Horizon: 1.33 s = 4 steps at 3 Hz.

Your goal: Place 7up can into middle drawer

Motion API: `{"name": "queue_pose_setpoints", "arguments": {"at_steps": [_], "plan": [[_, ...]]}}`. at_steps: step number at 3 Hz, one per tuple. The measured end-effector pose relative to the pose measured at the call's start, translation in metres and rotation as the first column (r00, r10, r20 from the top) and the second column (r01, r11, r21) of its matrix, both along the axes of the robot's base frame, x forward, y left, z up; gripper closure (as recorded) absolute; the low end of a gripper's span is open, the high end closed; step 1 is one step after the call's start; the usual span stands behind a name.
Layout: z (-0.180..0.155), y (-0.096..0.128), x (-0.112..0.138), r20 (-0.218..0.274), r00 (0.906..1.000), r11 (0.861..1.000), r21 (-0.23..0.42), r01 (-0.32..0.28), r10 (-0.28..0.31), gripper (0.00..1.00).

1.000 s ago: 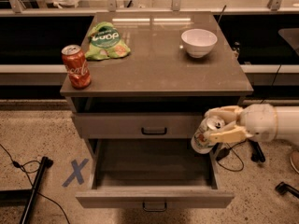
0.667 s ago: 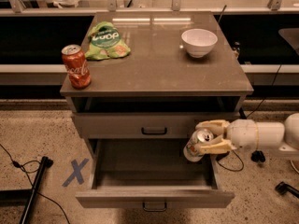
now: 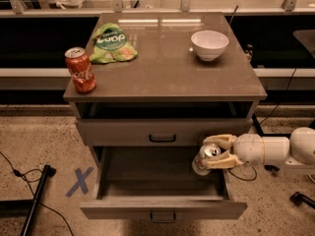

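Note:
My gripper is going to release the 7up can on the open middle drawer's bottom [image 3: 183, 184], behind the end of the drawer's handle that is nearest my arm.
My gripper [image 3: 212, 153] reaches in from the right and is shut on the 7up can [image 3: 206, 157], a pale can with a silver top, tilted with its top toward the camera. The can hangs over the right end of the open middle drawer [image 3: 162, 208], just above its inside. The middle drawer is pulled out, its inside bare, with a small dark handle on its front. The drawer above it [image 3: 162, 132] is shut.
On the cabinet top [image 3: 167, 68] stand a red Coca-Cola can [image 3: 80, 70] at the front left, a green chip bag [image 3: 111, 44] behind it and a white bowl [image 3: 209, 44] at the right. A blue X [image 3: 79, 181] marks the floor at the left, beside a black stand leg [image 3: 34, 200].
My gripper with the can has moved mostly straight down, staying over the right end of the open drawer.

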State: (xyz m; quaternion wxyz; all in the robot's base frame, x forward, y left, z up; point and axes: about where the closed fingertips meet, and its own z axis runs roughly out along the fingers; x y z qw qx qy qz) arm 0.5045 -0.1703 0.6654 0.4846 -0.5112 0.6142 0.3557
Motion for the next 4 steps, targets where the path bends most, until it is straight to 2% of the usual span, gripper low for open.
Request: {"name": "queue_pose_setpoints", "arguments": {"at_steps": [1,2,3,4], "plan": [[-0.035,0.008,0.007,-0.046,0.9989,1.000,-0.020,0.002,-0.003,1.00],[-0.091,0.029,0.010,-0.046,0.9989,0.999,-0.040,0.008,-0.010,1.00],[-0.126,0.041,0.013,-0.005,0.9991,0.998,-0.056,0.042,-0.042,1.00],[-0.147,0.049,0.014,0.017,0.9984,0.996,-0.072,0.056,-0.055,1.00]]}}
